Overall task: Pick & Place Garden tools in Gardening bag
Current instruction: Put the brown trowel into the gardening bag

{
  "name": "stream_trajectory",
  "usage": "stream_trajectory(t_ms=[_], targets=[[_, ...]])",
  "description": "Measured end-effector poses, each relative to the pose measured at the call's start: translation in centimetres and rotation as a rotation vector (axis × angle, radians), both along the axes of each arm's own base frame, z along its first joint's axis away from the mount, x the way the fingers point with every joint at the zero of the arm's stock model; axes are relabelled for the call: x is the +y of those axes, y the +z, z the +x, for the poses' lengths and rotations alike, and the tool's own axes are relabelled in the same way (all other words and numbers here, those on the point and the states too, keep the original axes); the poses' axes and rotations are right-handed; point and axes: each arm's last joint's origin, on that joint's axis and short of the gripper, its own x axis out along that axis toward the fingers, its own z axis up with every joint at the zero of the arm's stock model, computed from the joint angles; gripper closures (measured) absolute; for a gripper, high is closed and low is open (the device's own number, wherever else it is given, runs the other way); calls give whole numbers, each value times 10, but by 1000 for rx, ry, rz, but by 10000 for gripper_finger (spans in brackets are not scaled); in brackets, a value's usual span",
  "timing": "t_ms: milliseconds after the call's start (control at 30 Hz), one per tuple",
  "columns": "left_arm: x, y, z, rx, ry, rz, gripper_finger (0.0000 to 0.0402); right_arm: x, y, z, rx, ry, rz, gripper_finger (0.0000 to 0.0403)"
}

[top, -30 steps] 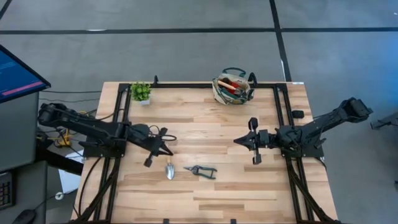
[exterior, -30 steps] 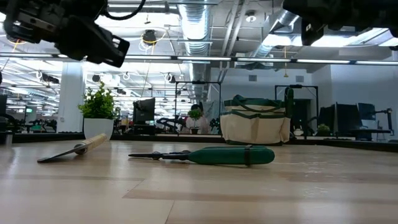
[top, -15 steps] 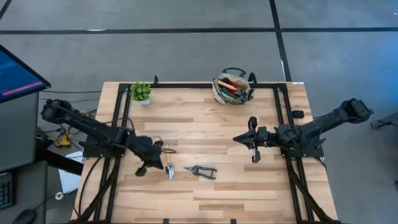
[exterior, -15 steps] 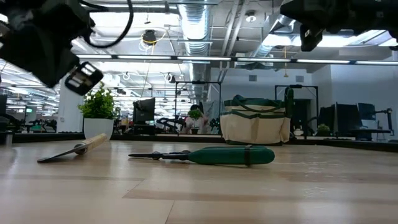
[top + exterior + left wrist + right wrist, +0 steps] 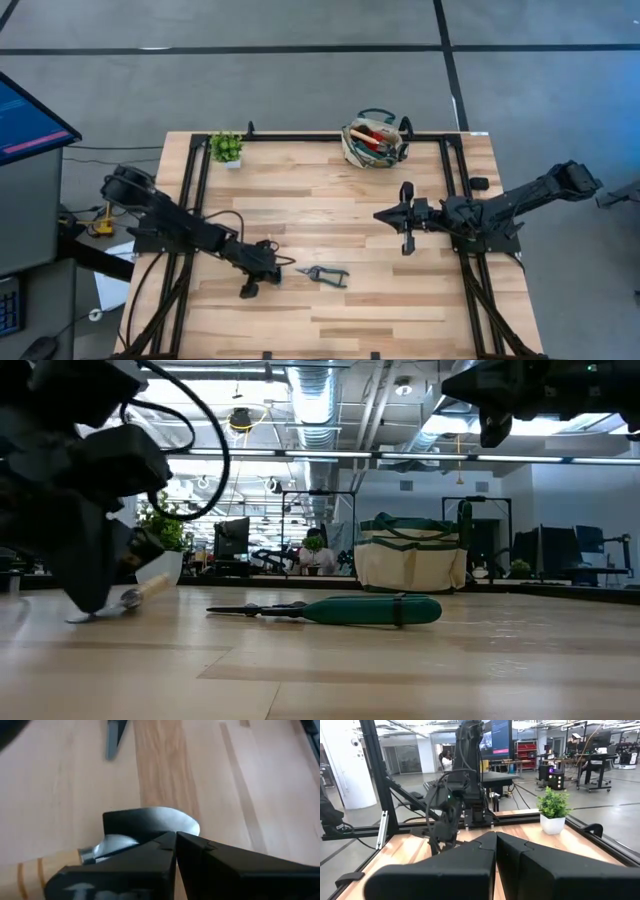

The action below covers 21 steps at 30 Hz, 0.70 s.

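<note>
Next, my closed left gripper will push the trowel across the bare wood to a spot (image 5: 295, 220) between the pruners and the potted plant.
A wooden-handled trowel (image 5: 145, 822) lies flat on the table at the near left; in the high view my left arm covers most of it. My left gripper (image 5: 175, 839), shut, stands low over the trowel's metal blade, slanting down (image 5: 280, 268). Green-handled pruners (image 5: 322, 273) lie just to the trowel's right (image 5: 345, 610). The beige gardening bag (image 5: 375, 142) stands at the far edge with tools in it. My right gripper (image 5: 404, 220) hovers shut above the table's right middle, holding nothing. My left gripper has its shut fingertips (image 5: 165, 845) right over the trowel's blade, close to the tip, coming slanting down from the table's left. I cannot tell whether they touch the metal. The trowel lies flat on the table.
A small potted plant (image 5: 226, 148) stands at the far left corner. Black frame rails (image 5: 190, 200) run along the table's left, right and far edges. Bare wood lies between the pruners and the bag.
My left gripper has swung down and toward the table's near edge and its right, coming low over the trowel, and has rolled about its own axis. It has stayed shut. The trowel and the pruners lie where they were.
</note>
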Motion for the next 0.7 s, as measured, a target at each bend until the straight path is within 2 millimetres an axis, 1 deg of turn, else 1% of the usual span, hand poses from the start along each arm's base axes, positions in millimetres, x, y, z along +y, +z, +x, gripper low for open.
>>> stream_trajectory(t_ms=[133, 267, 467, 700], targets=[[-4, -3, 11, -42, 10, 2, 399, 0, -1, 0, 5, 1, -2, 403], [-4, -6, 21, -86, 70, 82, 399, 0, -1, 0, 6, 1, -5, 403], [16, -9, 30, -131, 258, 210, 399, 0, -1, 0, 11, 1, -13, 403], [49, -9, 39, -142, 353, 257, 399, 0, -1, 0, 14, 4, -14, 403]])
